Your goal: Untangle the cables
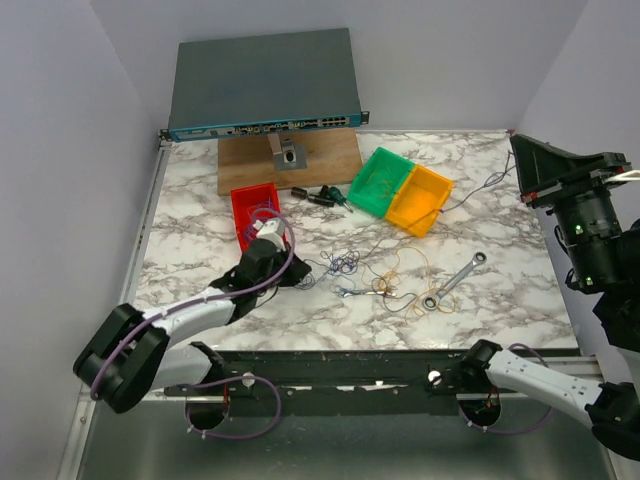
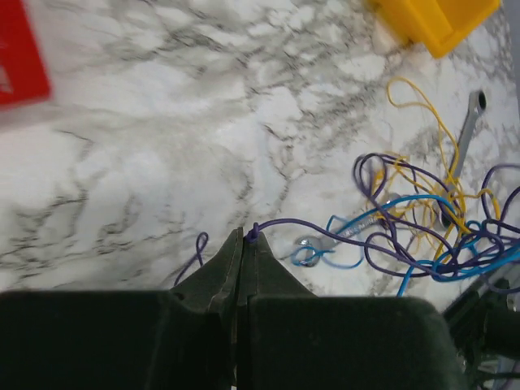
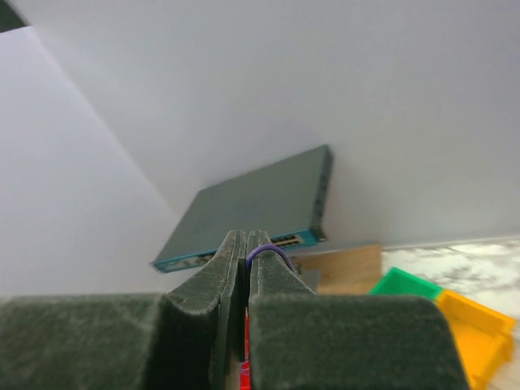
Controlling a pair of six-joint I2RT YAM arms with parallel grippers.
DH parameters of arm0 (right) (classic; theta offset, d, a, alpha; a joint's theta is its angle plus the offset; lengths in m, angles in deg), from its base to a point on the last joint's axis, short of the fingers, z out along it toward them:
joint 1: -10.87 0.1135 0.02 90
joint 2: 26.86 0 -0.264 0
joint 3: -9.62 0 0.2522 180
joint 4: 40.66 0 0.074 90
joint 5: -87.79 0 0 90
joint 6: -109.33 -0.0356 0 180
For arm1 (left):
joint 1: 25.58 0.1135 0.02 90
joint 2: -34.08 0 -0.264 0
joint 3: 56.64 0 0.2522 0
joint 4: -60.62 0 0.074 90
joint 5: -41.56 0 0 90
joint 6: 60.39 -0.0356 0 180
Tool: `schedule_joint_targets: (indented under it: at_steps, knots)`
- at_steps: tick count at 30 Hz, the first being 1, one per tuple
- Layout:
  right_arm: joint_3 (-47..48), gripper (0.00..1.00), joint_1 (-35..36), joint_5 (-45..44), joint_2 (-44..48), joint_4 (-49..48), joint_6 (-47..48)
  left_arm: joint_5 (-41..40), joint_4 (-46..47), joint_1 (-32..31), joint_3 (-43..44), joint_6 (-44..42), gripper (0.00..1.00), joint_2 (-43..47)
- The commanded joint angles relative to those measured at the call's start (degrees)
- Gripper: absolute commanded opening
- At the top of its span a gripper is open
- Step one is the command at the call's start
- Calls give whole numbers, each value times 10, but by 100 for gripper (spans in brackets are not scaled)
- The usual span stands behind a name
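The robot's right gripper needs to release the purple wire, which is raised above the table now, inside the yellow bin [image 1: 417, 204] [image 3: 474, 343] next to the green bin.
The cables [image 1: 385, 278] lie as a loose tangle of thin purple, blue and yellow wires on the marble table [image 1: 200, 200] at mid-front. In the left wrist view the tangle [image 2: 431, 227] is at the right. My left gripper [image 1: 303, 280] is low on the table just left of the tangle. Its jaws [image 2: 244, 236] are shut on the end of a purple wire [image 2: 325, 223]. My right gripper [image 1: 517, 165] is raised at the far right. It is shut [image 3: 246, 237] on a small loop of purple wire [image 3: 268, 252], and a thin strand [image 1: 480, 188] trails down towards the yellow bin.
A silver wrench [image 1: 455, 280] lies among the wires. A red bin [image 1: 250, 215], green bin [image 1: 380, 182] and yellow bin [image 1: 420, 200] stand behind the tangle. A wooden board [image 1: 290, 160], a network switch [image 1: 265, 85] and small black parts [image 1: 322, 195] are at the back.
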Motion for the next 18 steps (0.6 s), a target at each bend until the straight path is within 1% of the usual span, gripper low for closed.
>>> schedule_joint_targets:
  at_steps: [1, 2, 4, 7, 10, 12, 15, 18]
  knots:
    - [-13, 1, 2, -167, 2, 43, 29, -37, -68, 68, -32, 27, 0, 70]
    - [-23, 1, 2, -178, 5, 44, 28, -39, -84, 85, -37, 30, 0, 88]
    - [-44, 1, 1, -177, 8, 51, 19, -66, -125, 99, -40, 29, 0, 130]
    - [-68, 1, 2, -170, -1, 73, 8, -128, -188, 102, -42, 27, 0, 215]
    - [-68, 1, 2, -211, -27, 110, 7, -187, -260, 108, -36, 29, 0, 287]
    - [-71, 1, 1, -212, -42, 121, 9, -213, -295, 112, -27, 21, 0, 326]
    - [-93, 1, 2, -160, -58, 125, 2, -203, -301, 112, -19, -1, 0, 369]
    - [-115, 1, 2, -149, -77, 127, -10, -165, -280, 112, -19, -19, 0, 389]
